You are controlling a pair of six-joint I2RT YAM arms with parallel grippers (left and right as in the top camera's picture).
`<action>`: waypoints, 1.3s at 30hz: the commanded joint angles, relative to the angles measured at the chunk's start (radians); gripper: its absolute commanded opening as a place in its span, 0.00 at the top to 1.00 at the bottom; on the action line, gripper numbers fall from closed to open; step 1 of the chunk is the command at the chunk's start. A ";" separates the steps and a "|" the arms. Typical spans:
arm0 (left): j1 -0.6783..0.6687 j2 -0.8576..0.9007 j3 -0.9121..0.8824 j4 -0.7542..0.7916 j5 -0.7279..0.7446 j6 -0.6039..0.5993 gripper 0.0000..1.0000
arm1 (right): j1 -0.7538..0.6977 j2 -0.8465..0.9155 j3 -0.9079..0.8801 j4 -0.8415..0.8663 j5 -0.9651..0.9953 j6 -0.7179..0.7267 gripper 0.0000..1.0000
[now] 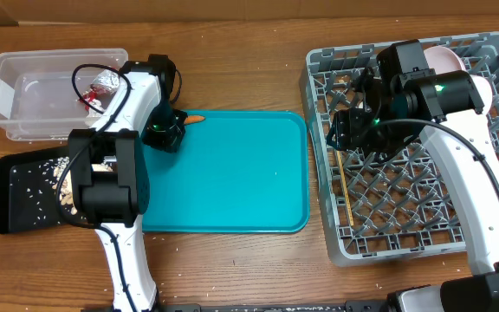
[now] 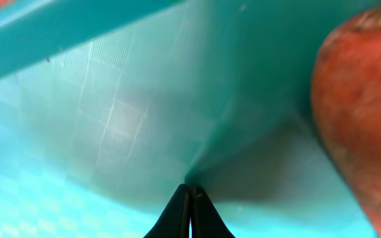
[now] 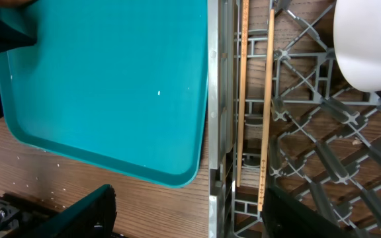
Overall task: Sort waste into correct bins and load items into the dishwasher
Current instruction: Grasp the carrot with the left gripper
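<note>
My left gripper is closed and empty, and the carrot (image 1: 202, 118) is beside its fingers. It should lift, open and grab the carrot around its middle.
A small orange carrot (image 1: 194, 119) lies at the teal tray's far left corner; it fills the right side of the left wrist view (image 2: 362, 112). My left gripper (image 1: 168, 132) (image 2: 190, 193) is shut and empty, tips on the tray beside the carrot. The clear tub (image 1: 11, 108) holds the foil ball (image 1: 106, 82) and red wrapper (image 1: 89, 102). The black tray (image 1: 20, 195) holds food scraps (image 1: 59, 178). My right gripper (image 1: 353, 130) (image 3: 197, 211) is open above the grey rack's (image 1: 492, 152) left edge. The chopsticks (image 1: 345, 186) (image 3: 268, 99) lie in the rack.
The teal tray (image 1: 232, 173) (image 3: 111, 79) (image 2: 111, 119) sits between the bins and the rack. White bowls (image 1: 447, 57) (image 3: 369, 46) stand in the rack's far right part. My left arm (image 1: 111, 182) reaches over the black tray.
</note>
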 commanded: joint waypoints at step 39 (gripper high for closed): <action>0.018 -0.043 0.050 0.179 -0.007 0.357 0.61 | -0.001 -0.008 0.018 0.013 0.049 0.000 0.23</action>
